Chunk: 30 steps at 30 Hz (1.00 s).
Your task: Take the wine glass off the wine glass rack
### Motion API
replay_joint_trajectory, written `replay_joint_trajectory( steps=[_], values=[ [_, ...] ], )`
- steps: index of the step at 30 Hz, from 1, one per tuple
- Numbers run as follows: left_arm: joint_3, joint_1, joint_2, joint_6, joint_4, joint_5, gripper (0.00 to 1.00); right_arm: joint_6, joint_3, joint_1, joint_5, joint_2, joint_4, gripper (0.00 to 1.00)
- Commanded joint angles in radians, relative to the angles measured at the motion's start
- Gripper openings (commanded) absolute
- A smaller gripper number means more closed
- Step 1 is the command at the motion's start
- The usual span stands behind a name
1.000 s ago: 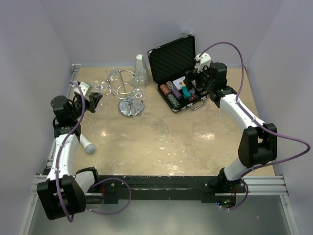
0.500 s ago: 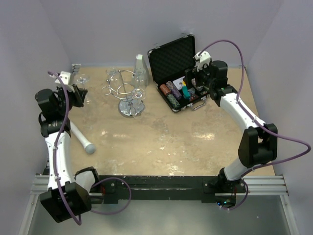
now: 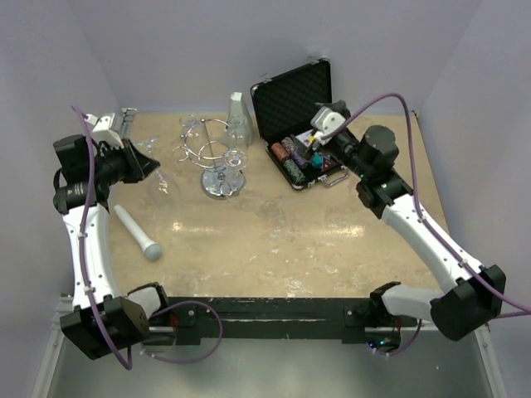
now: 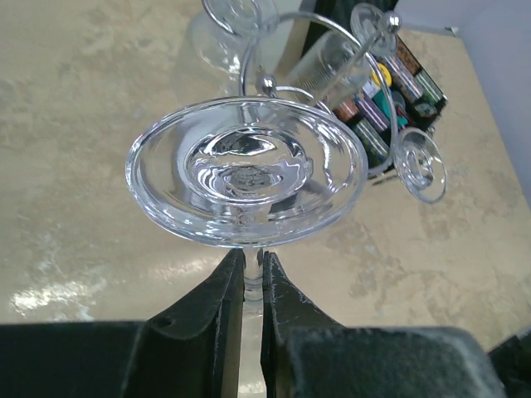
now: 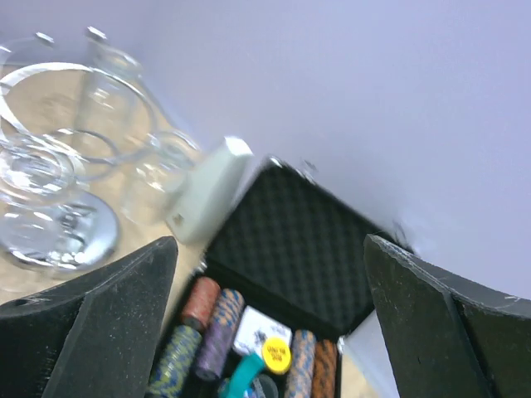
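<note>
I need to use my left gripper to release the wine glass into my right gripper, over the bare table (image 3: 217, 240) in front of the rack.
In the left wrist view my left gripper (image 4: 251, 259) is shut on the stem of a clear wine glass (image 4: 246, 181), whose round foot faces the camera just beyond the fingertips. From above, the left gripper (image 3: 149, 168) holds the wine glass (image 3: 163, 190) over the table to the left of the chrome wine glass rack (image 3: 221, 184) and apart from it. Other glasses still hang on the rack (image 4: 266, 82). My right gripper (image 3: 314, 143) stands wide open over the open black case, with nothing between its fingers (image 5: 108, 315).
An open black case (image 3: 292, 93) with poker chips (image 5: 220, 327) sits right of the rack. A white bottle-like object (image 3: 237, 110) stands behind the rack. A white stick with a grey head (image 3: 137, 233) lies on the table near the left arm.
My left gripper drew the wine glass a little to the left, away from the rack, rose slightly and turned. The right arm rose higher and swung its gripper left over the case.
</note>
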Motion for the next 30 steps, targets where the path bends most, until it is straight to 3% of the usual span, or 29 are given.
replay_joint_trajectory(
  steps=[1, 5, 11, 17, 20, 26, 30],
  values=[
    [0.075, 0.014, 0.04, 0.039, -0.223, 0.174, 0.0, -0.167, 0.001, 0.169, 0.081, -0.063, -0.013, 0.98],
    [0.02, 0.026, 0.052, 0.12, -0.328, 0.33, 0.0, -0.196, 0.055, 0.304, 0.202, -0.095, -0.123, 0.98],
    [-0.084, 0.028, 0.074, 0.133, -0.375, 0.43, 0.0, -0.316, 0.069, 0.363, 0.154, -0.106, -0.3, 0.98],
    [-0.204, 0.045, 0.0, -0.046, -0.256, 0.446, 0.0, -0.365, 0.066, 0.397, 0.156, -0.077, -0.283, 0.98],
    [-0.241, 0.046, -0.011, -0.112, -0.227, 0.423, 0.0, -0.481, 0.061, 0.421, 0.104, -0.045, -0.307, 0.98],
    [-0.215, 0.049, 0.083, -0.022, -0.36, 0.432, 0.0, -0.784, -0.049, 0.538, 0.073, -0.006, -0.238, 0.98],
    [-0.233, 0.049, 0.14, -0.017, -0.391, 0.472, 0.0, -0.864, -0.101, 0.614, 0.061, 0.015, -0.171, 0.99]
  ],
)
